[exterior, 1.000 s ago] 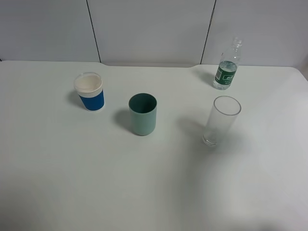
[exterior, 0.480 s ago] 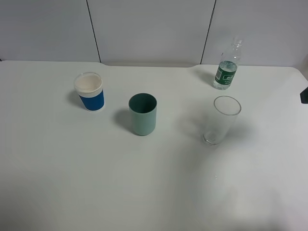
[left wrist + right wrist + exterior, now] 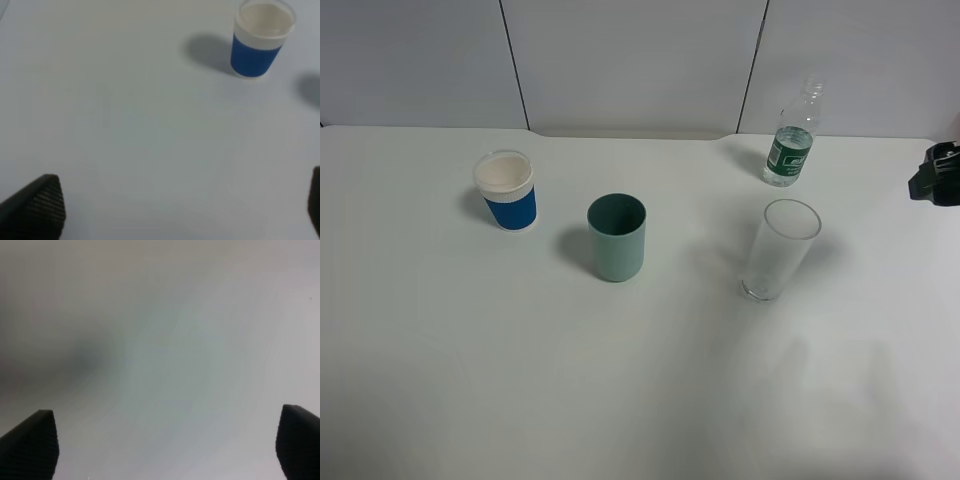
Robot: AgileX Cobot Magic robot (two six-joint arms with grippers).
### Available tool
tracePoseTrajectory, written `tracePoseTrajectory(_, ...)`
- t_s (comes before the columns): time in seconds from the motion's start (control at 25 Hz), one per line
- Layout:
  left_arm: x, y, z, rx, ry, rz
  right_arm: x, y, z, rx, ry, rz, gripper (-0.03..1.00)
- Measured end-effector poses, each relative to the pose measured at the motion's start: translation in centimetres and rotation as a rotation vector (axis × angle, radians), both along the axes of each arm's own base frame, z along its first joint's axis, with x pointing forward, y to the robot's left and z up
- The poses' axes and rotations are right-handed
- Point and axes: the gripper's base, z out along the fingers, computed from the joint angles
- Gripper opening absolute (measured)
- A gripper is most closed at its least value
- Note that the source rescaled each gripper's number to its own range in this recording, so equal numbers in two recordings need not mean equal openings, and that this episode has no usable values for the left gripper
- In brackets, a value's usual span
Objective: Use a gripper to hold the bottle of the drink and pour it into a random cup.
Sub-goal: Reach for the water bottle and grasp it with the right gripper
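Observation:
I should move my right gripper to the drink bottle next and close it around its dark green label point(image 3: 788, 153), below the clear upper part.
The bottle of the drink point(image 3: 791, 141), small and clear with a dark green label, stands upright at the back right of the white table point(image 3: 640, 380). The teal-green cup point(image 3: 617, 237) stands upright near the middle, empty. A black part of my right arm point(image 3: 937, 172) juts in at the table's right edge, well to the right of the bottle and touching nothing. In the right wrist view my right gripper point(image 3: 167, 432) is open over bare table. My left gripper point(image 3: 182, 200) is open too, with nothing between its fingers.
A white cup with a blue sleeve point(image 3: 507, 190) point(image 3: 262, 39) stands at the back left. A tall clear glass point(image 3: 778, 250) stands just in front of the bottle. Grey wall panels point(image 3: 630, 60) close off the table's far edge.
My right arm has come into the exterior view at the right edge and moved further in and toward the back. The bottle, cups and glass have not moved.

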Motion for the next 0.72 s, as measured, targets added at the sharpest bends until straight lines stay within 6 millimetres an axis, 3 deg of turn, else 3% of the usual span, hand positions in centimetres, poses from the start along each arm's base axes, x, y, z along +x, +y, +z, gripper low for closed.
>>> tracePoseTrajectory(0.24,0.0,0.0,0.0,0.0,0.0,0.0,2.6,0.0,-1.9,-0.007,-0.027,0.024,0.92)
tracePoseTrajectory(0.72,0.0,0.0,0.0,0.0,0.0,0.0,7.4,0.2,-8.2,-0.033,-0.043,0.114,0.92)
